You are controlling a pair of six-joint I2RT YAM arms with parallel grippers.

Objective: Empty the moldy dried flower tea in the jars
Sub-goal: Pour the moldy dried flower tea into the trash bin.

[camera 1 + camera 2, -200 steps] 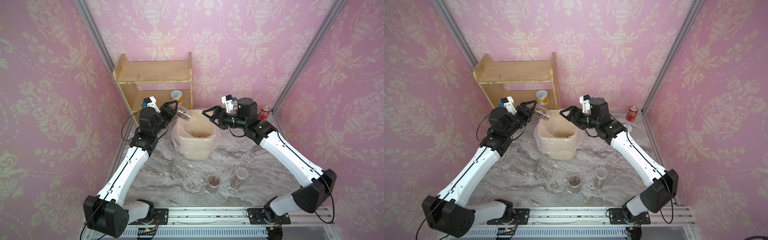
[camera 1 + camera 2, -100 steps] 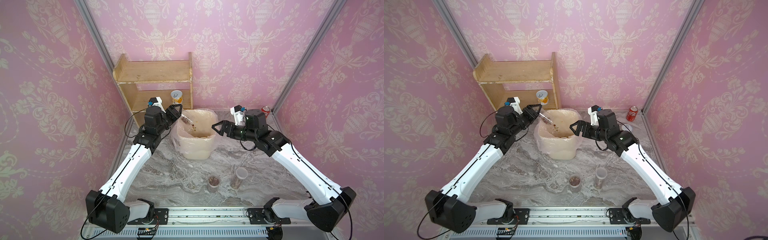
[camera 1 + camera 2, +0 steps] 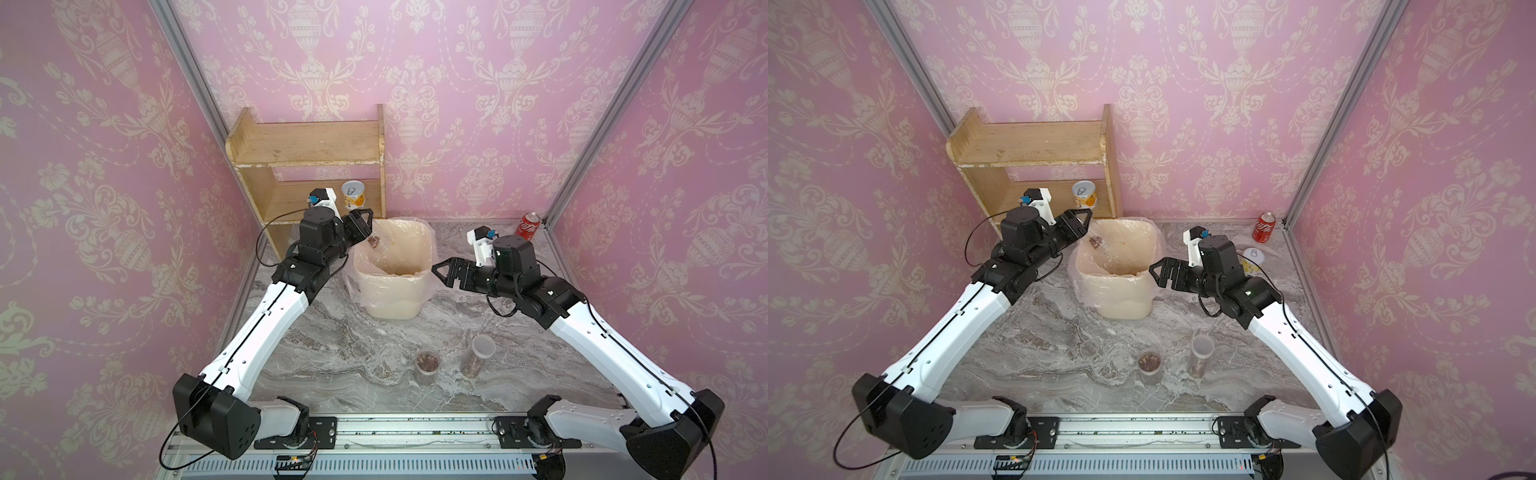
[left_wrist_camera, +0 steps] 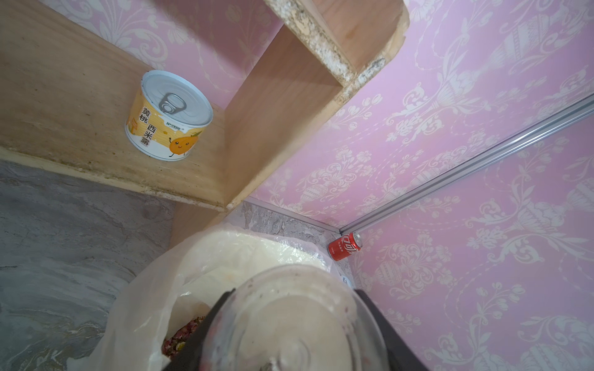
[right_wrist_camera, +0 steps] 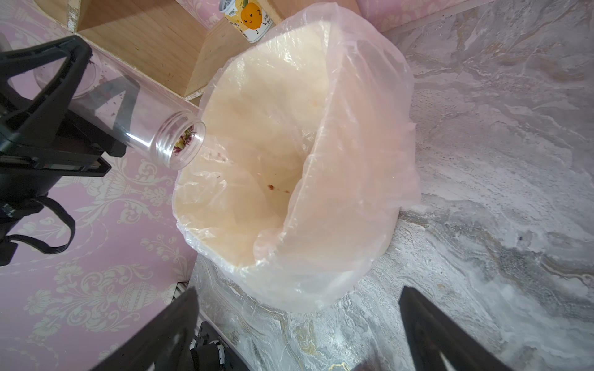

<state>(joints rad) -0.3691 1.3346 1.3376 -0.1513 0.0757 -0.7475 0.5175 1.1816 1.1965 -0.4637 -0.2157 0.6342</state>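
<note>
The robot's right gripper should next go to the clear jar in the left gripper and take hold of the jar's open end [image 3: 373, 240] [image 5: 171, 136].
My left gripper [image 3: 365, 224] [image 3: 1080, 221] [image 4: 294, 337] is shut on a clear jar [image 3: 380, 244] [image 3: 1099, 241] [image 5: 141, 125] with no lid. The jar is tilted with its mouth over the bag-lined bin [image 3: 428, 249] [image 3: 1156, 245] [image 5: 369, 96]. A little dried flower tea [image 5: 183, 141] sits at its mouth, and more tea [image 4: 180, 337] lies in the bin. My right gripper [image 3: 441, 271] [image 3: 1157, 272] [image 5: 297, 331] stands open and empty, right of the bin. Near the front, a short jar [image 3: 427, 365] [image 3: 1149, 365] stands open and a taller jar [image 3: 478, 355] [image 3: 1200, 355] is lidded. Both hold tea.
A wooden shelf [image 3: 307, 143] at the back left holds a yellow-white tin [image 3: 353, 194] [image 4: 168, 115]. A red cola can [image 3: 528, 225] [image 3: 1264, 227] stands in the back right corner. Another tin [image 3: 1254, 254] shows behind the right arm. A clear lid [image 3: 360, 347] lies on the marble.
My right gripper has drawn back from the jar's mouth to the right of the bin and opened wider. The left gripper has tipped the jar over the bin, and tea has fallen in.
</note>
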